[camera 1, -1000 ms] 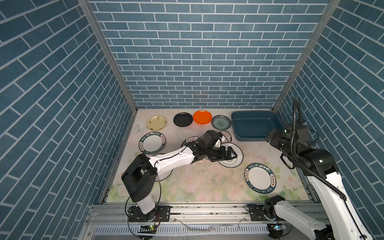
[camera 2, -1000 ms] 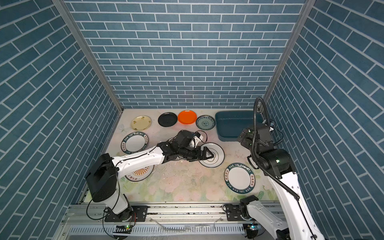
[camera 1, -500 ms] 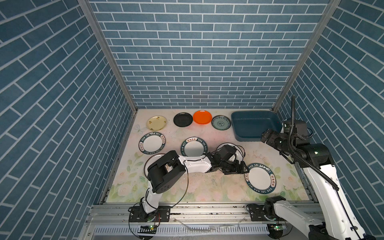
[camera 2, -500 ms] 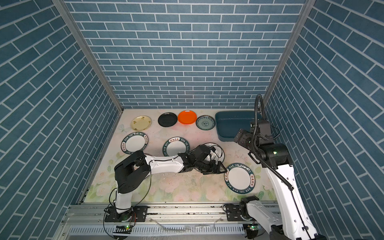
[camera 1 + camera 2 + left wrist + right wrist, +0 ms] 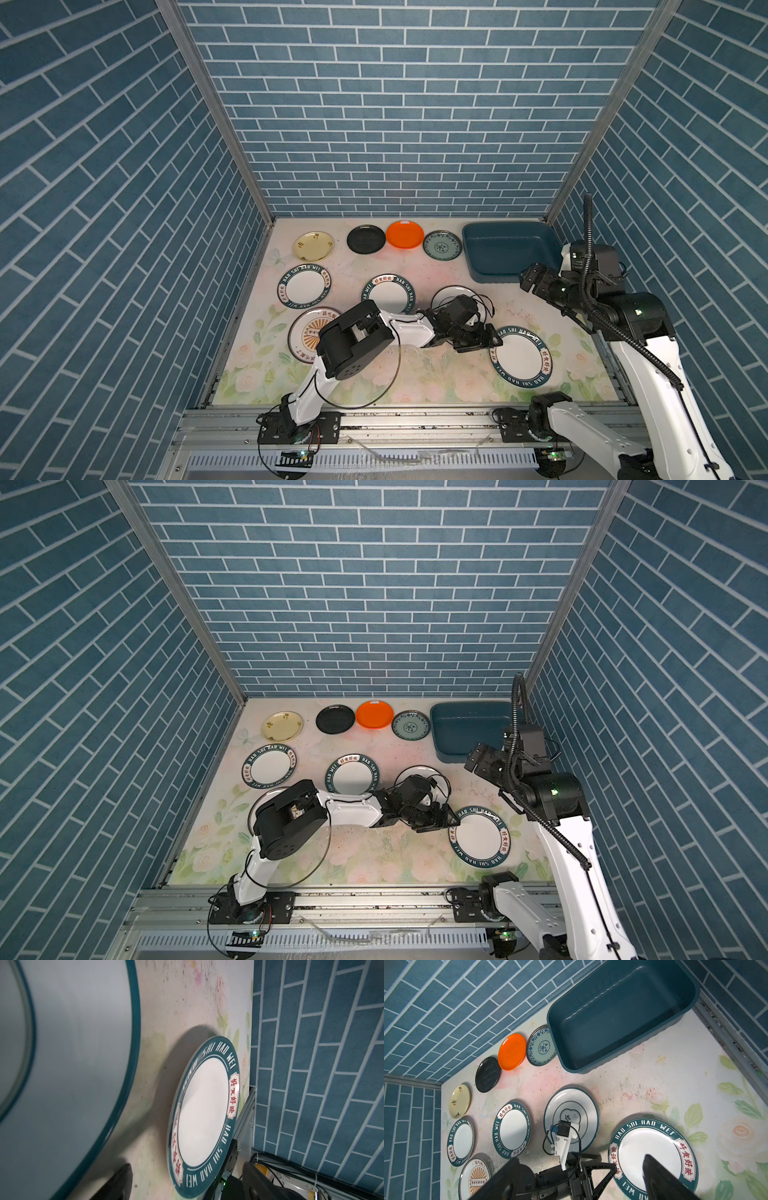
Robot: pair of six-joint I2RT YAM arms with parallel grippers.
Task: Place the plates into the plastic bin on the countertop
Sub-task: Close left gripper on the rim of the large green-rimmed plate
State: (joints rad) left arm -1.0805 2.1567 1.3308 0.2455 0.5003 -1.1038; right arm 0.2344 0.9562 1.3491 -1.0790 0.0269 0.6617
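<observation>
Next, I close my left gripper on the front lettered plate's rim (image 5: 694, 1178) near the red writing, at the part of that rim between my left gripper's fingers.
Nine plates lie on the countertop (image 5: 453, 386): cream-yellow (image 5: 313, 245), black (image 5: 365, 239), orange (image 5: 404, 235) and teal-patterned (image 5: 442, 245) along the back, three lettered ones (image 5: 305, 286) (image 5: 388, 293), a ring plate (image 5: 446, 293) and a sunburst plate (image 5: 305, 338) partly behind my left arm. The front-right lettered plate (image 5: 519, 357) (image 5: 203, 1113) has its left rim between the wide-apart fingers of my open left gripper (image 5: 486, 338) (image 5: 189, 1184). The plastic bin (image 5: 509, 249) (image 5: 618, 1014) stands empty at the back right. My right gripper (image 5: 530, 278) (image 5: 583, 1178) hangs open above the countertop in front of it.
Blue brick walls close in the back and both sides. A metal rail (image 5: 399, 419) runs along the front edge. My left arm (image 5: 407, 330) lies low across the middle, with its cable looping over the ring plate.
My left gripper has swung from the ring plate forward and right to the front-right lettered plate's rim, its jaws narrowing a little. My right gripper has drifted slightly left by the bin.
</observation>
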